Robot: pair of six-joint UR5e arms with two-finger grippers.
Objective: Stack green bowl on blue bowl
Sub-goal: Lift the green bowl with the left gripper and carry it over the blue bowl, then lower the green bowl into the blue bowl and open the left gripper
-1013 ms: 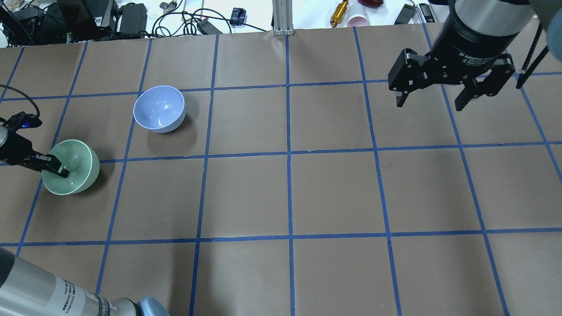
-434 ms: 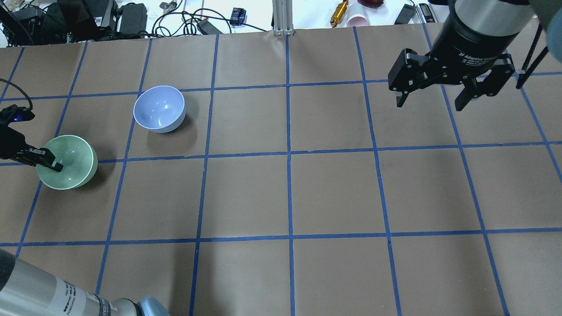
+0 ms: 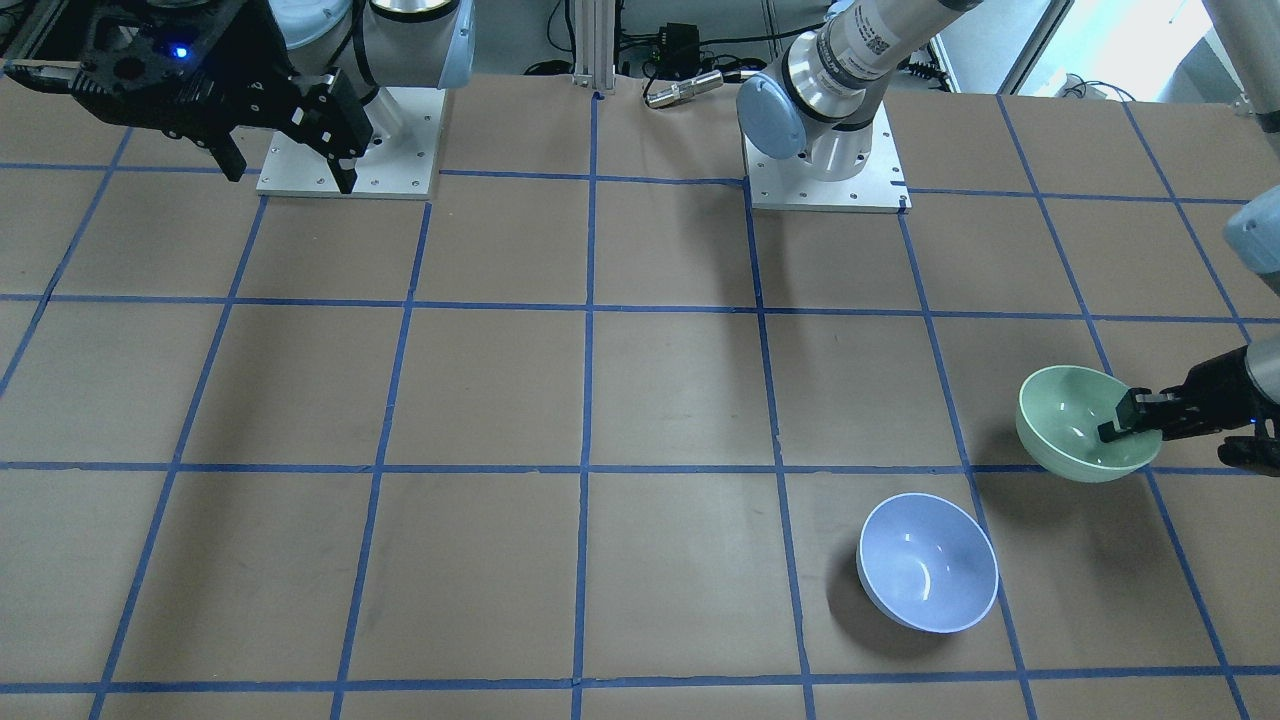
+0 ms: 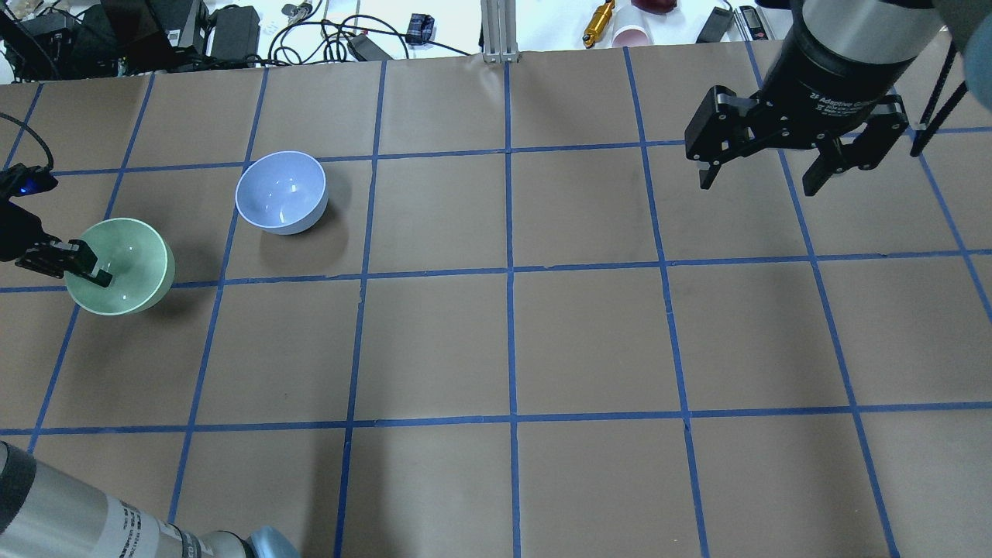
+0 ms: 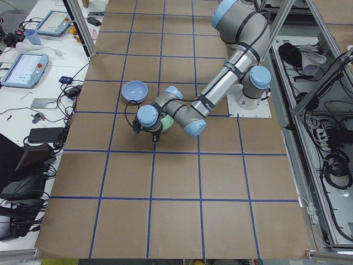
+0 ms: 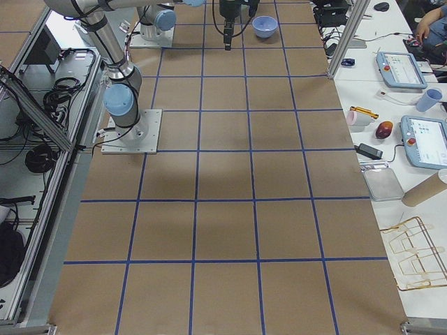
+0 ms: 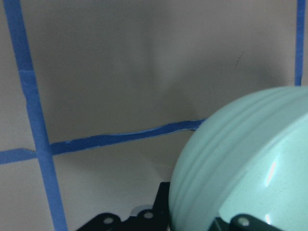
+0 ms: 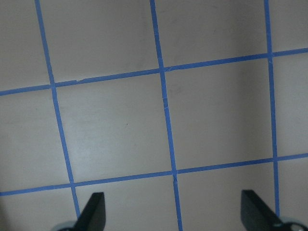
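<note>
The robot's left gripper needs to release the green bowl inside the open hollow of the blue bowl (image 3: pixel 945 550), so that it nests there. The green bowl is now held tilted above the table.
The green bowl (image 4: pixel 124 263) is held at the table's left side, tilted and lifted, casting a shadow below it. It also shows in the front view (image 3: pixel 1075 420) and fills the lower right of the left wrist view (image 7: pixel 245 168). My left gripper (image 4: pixel 81 267) is shut on its left rim, one finger (image 3: pixel 1125 415) inside the bowl. The blue bowl (image 4: pixel 280 191) stands upright on the table a little right of and beyond the green one; it also shows in the front view (image 3: pixel 928 577). My right gripper (image 4: pixel 767 167) hangs open and empty high over the far right of the table.
Brown paper with a blue tape grid (image 4: pixel 508 271) covers the table. Cables, power bricks and small tools (image 4: pixel 232 31) lie beyond the far edge. The arm bases (image 3: pixel 825 160) stand at the robot's side.
My left gripper has carried the green bowl up and toward the far side, slightly closer to the blue bowl's row. The right arm has not moved.
</note>
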